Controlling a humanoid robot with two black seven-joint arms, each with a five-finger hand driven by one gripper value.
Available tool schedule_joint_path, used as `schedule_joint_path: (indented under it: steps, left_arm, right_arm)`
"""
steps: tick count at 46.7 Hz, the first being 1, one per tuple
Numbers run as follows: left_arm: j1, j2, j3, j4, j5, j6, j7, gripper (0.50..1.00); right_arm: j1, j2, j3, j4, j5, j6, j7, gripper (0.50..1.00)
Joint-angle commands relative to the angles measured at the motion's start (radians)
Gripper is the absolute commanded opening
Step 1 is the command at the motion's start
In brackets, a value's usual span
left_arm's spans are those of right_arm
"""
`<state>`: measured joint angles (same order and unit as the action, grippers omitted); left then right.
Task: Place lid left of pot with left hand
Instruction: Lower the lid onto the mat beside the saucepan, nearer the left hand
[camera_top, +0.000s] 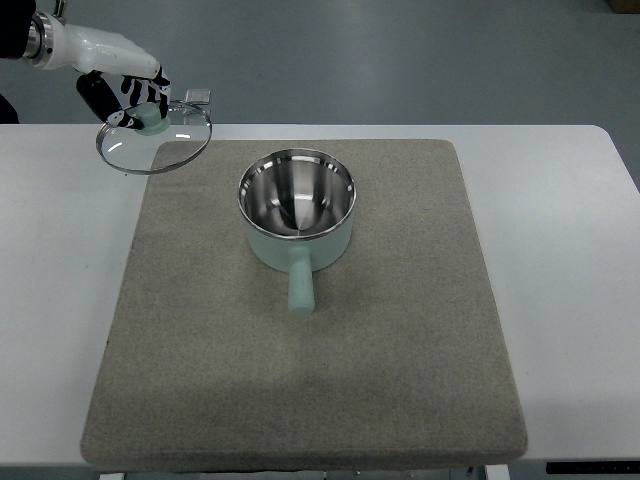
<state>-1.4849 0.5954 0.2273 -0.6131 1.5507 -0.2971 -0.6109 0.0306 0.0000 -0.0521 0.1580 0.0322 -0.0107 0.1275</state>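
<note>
My left gripper is going to release the glass lid on the grey mat's far corner (206, 183), next to the mint-green pot. The lid now hangs tilted above that mat.
A mint-green pot (297, 212) with a shiny steel inside stands on the grey mat (300, 380), its handle pointing toward the near edge. A round glass lid (153, 140) with a metal rim and a mint knob hangs tilted above the mat's far left corner, left of and beyond the pot. My left hand (137, 92) comes in from the upper left and is shut on the lid's knob. The right arm does not show.
The mat lies on a white table (60, 260) that reaches both side edges of the picture. Bare table top lies left and right of the mat. Grey floor shows beyond the table's far edge.
</note>
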Motion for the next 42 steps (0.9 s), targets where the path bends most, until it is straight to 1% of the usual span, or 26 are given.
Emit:
schedule_joint_path:
  steps: [1, 7, 9, 18, 25, 35, 42]
  left_arm:
    - [0.021, -0.006, -0.008, 0.033, -0.006, 0.009, 0.000, 0.500]
    - [0.058, -0.035, -0.010, 0.064, -0.030, 0.078, 0.000, 0.500]
    - [0.063, -0.037, -0.010, 0.073, -0.041, 0.085, 0.000, 0.500]
    - [0.092, -0.066, -0.006, 0.078, -0.098, 0.093, 0.000, 0.500]
    - [0.127, -0.083, -0.002, 0.078, -0.097, 0.095, 0.000, 0.500]
    - [0.144, -0.115, 0.001, 0.078, -0.086, 0.095, 0.000, 0.500]
    - [0.143, -0.120, 0.001, 0.079, -0.090, 0.098, 0.000, 0.500]
  right_arm:
    - [0.000, 0.000, 0.000, 0.000, 0.000, 0.000, 0.000, 0.924]
    - [0.000, 0.000, 0.000, 0.000, 0.000, 0.000, 0.000, 0.924]
    - [0.000, 0.000, 0.000, 0.000, 0.000, 0.000, 0.000, 0.924]
    - [0.000, 0.000, 0.000, 0.000, 0.000, 0.000, 0.000, 0.924]
    - [0.000, 0.000, 0.000, 0.000, 0.000, 0.000, 0.000, 0.924]
    - [0.000, 0.000, 0.000, 0.000, 0.000, 0.000, 0.001, 0.924]
    - [0.000, 0.000, 0.000, 0.000, 0.000, 0.000, 0.000, 0.924]
